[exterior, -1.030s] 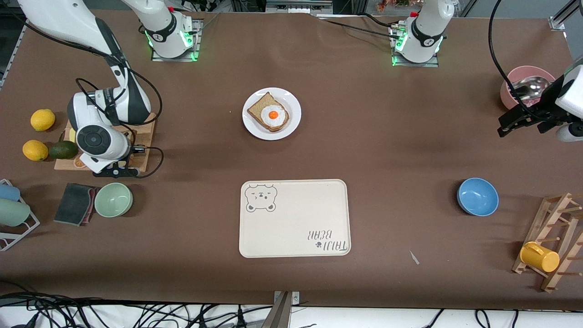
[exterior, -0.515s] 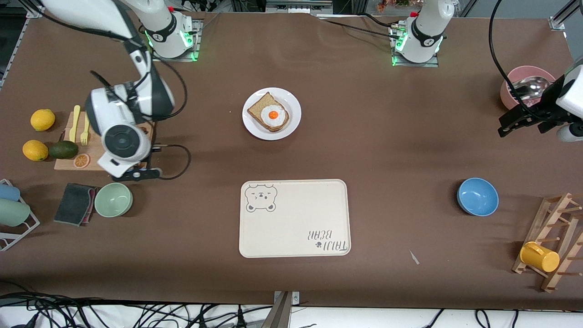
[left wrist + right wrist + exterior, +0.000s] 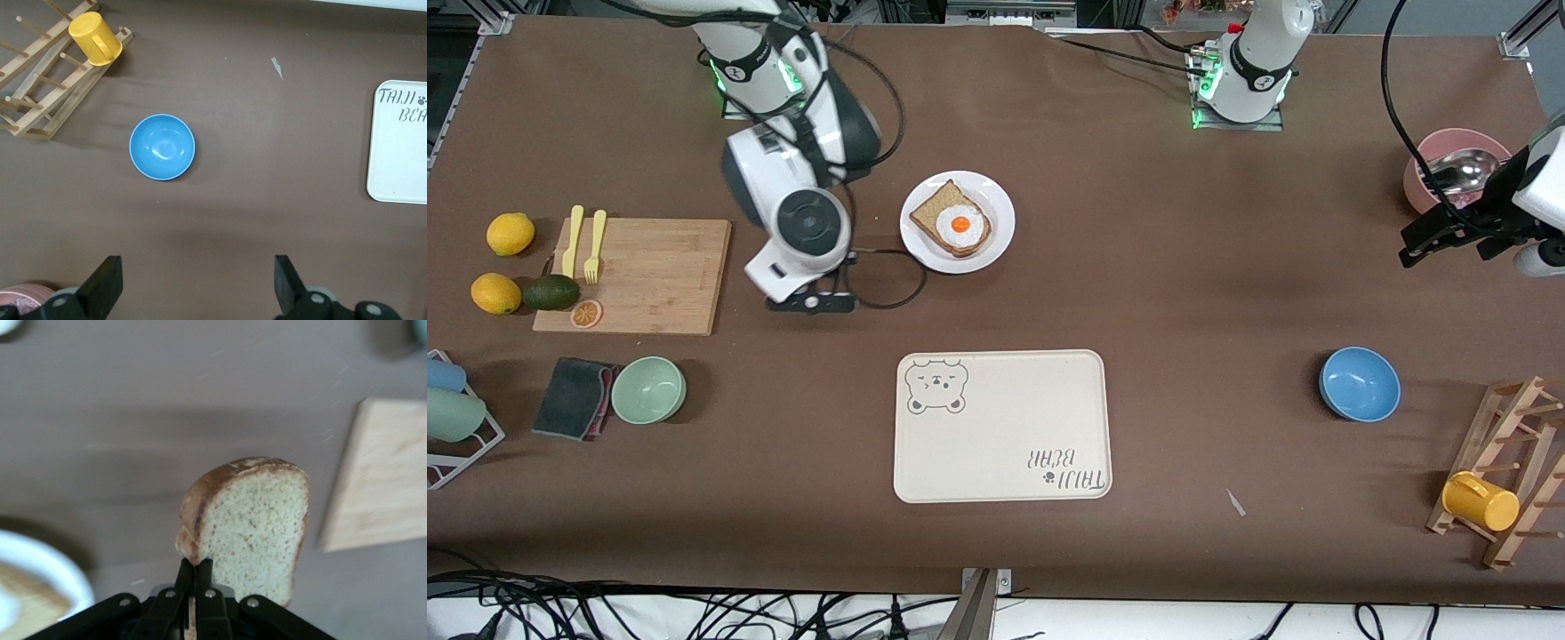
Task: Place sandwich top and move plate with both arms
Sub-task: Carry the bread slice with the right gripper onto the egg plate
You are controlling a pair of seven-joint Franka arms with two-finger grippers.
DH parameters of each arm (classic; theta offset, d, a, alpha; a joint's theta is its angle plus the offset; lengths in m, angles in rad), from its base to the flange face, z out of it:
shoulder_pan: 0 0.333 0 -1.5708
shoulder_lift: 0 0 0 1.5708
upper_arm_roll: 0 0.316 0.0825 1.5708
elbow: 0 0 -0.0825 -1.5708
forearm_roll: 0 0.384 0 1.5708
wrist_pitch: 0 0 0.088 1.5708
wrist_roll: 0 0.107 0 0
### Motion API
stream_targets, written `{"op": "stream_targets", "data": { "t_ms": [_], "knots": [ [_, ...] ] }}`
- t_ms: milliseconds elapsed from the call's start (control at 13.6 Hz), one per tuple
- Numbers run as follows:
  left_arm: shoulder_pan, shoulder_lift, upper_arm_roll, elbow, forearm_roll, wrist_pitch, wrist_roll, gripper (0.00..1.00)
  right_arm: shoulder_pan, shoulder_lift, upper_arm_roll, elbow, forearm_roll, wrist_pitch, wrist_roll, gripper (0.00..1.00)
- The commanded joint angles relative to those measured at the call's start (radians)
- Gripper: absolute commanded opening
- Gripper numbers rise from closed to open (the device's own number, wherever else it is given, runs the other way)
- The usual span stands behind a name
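My right gripper has the sandwich top. It will put it down over the fried egg on the white plate's toast (image 3: 947, 217) (image 3: 10, 620).
The sandwich top (image 3: 257, 520), a pale speckled slice with a brown crust, hangs edge-on in my right gripper (image 3: 194, 570), whose fingers are shut on its edge. In the front view the right wrist (image 3: 800, 236) is over bare table between the wooden board and the plate, and it hides the slice. The white plate (image 3: 999, 197) holds a darker toast slice (image 3: 934, 209) with a fried egg (image 3: 961, 224) on it; the plate's rim also shows in the right wrist view (image 3: 50, 563). My left gripper (image 3: 1445, 247) waits open and empty beside the pink bowl; in the left wrist view it (image 3: 198, 270) holds nothing.
A wooden board (image 3: 649, 276) with yellow cutlery, lemons and an avocado lie at the right arm's end. A green bowl (image 3: 648, 389), the bear tray (image 3: 1000, 427), a blue bowl (image 3: 1359, 383), a pink bowl (image 3: 1449, 147) with a spoon, and a rack with a yellow mug (image 3: 1480, 500) are also there.
My right arm has swung from over the wooden board toward the plate, carrying the slice. The left arm has not moved.
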Motion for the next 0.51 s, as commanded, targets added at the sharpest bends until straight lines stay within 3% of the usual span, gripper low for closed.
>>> {"op": "stream_targets", "data": {
  "t_ms": [0,221,441],
  "knots": [
    [0.004,0.011,0.000,0.029,-0.025,-0.013,0.005,1.00,0.107,0.071,-0.008,0.111,0.088,-0.029,0.182,0.00],
    [0.004,0.011,0.000,0.029,-0.025,-0.013,0.005,1.00,0.249,0.152,-0.010,0.197,0.121,-0.021,0.357,0.00],
    [0.004,0.011,0.000,0.029,-0.025,-0.013,0.005,1.00,0.335,0.208,-0.010,0.208,0.110,0.025,0.419,0.00]
  ]
}}
